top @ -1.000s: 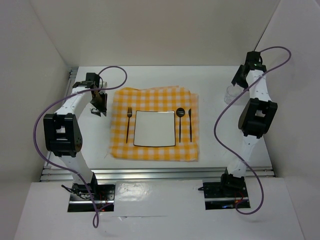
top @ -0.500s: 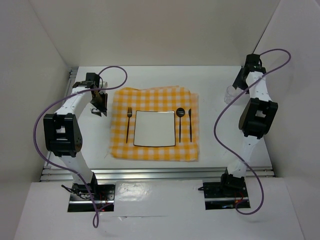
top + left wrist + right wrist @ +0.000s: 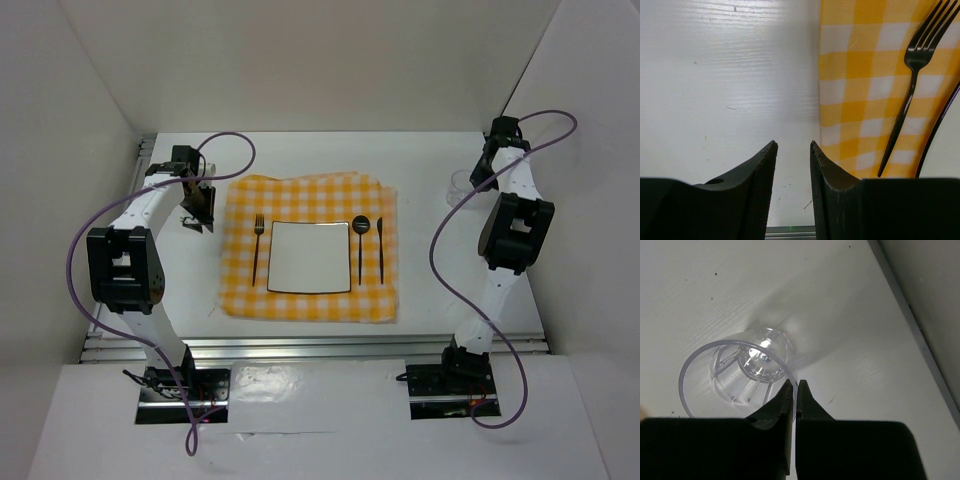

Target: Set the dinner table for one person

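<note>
Next, my right gripper lets go of the clear glass on the checked cloth (image 3: 369,197), just past the black spoon and knife.
On the white dinner table (image 3: 300,150) lies a yellow-and-white checked cloth (image 3: 310,190) with a white square plate (image 3: 310,256), a black fork (image 3: 257,245) to its left, and a black spoon (image 3: 360,240) and knife (image 3: 380,245) to its right. A clear glass (image 3: 735,370) stands upright at the table's far right (image 3: 460,187). My right gripper (image 3: 794,385) is shut on its rim, one finger inside and one outside. My left gripper (image 3: 792,145) hovers open and empty over bare table just left of the cloth, near the fork (image 3: 912,85).
White walls enclose the table on three sides; the right wall's base (image 3: 920,325) runs close behind the glass. An aluminium rail (image 3: 300,347) edges the near side. The cloth's left edge (image 3: 821,100) lies beside my left fingers.
My right gripper has pushed in over the glass and shut on its rim. The left arm has not moved.
</note>
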